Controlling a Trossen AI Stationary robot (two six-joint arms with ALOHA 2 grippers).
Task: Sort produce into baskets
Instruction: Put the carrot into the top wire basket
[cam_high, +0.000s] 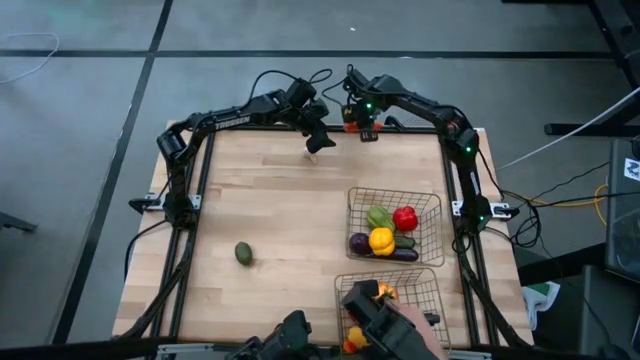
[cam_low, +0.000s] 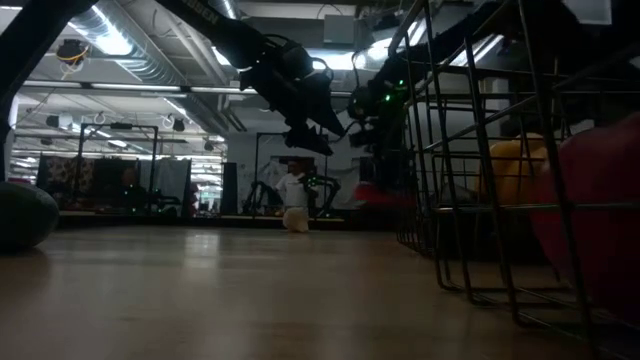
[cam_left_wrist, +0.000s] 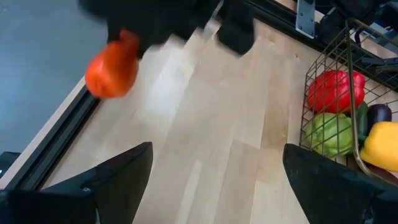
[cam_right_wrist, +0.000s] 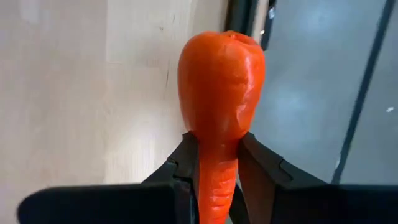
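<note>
Next, I release the orange carrot from my right gripper onto the green pepper (cam_high: 373, 224) beside the yellow pepper in the wire basket.
My right gripper (cam_right_wrist: 216, 180) hangs over the table's far edge, shut on an orange carrot (cam_right_wrist: 221, 93); the carrot (cam_left_wrist: 112, 65) also shows in the left wrist view. My left gripper (cam_left_wrist: 217, 180) stands open beside it over the far part of the table (cam_high: 280, 200), with nothing between its fingers. One wire basket (cam_high: 432, 205) at the right holds a red pepper (cam_high: 405, 218), a green pepper (cam_high: 378, 216), a yellow pepper (cam_high: 381, 240) and a purple eggplant (cam_high: 360, 243). A second basket (cam_high: 425, 290) stands nearer, with some orange produce inside. A green avocado (cam_high: 243, 253) lies on the bare table. My right gripper pinches the carrot's narrow end (cam_right_wrist: 216, 168) between its two fingers. The fingers come steeply from above, and the carrot lies crosswise to them. Its thick end (cam_right_wrist: 221, 56) sticks out sideways from the fingers, clear of the table.
A dark object (cam_high: 390, 325) covers part of the near basket at the table's front edge. The black frame rail (cam_left_wrist: 56, 143) runs along the far edge. Bare wood lies open on the table's left and middle, around the avocado.
</note>
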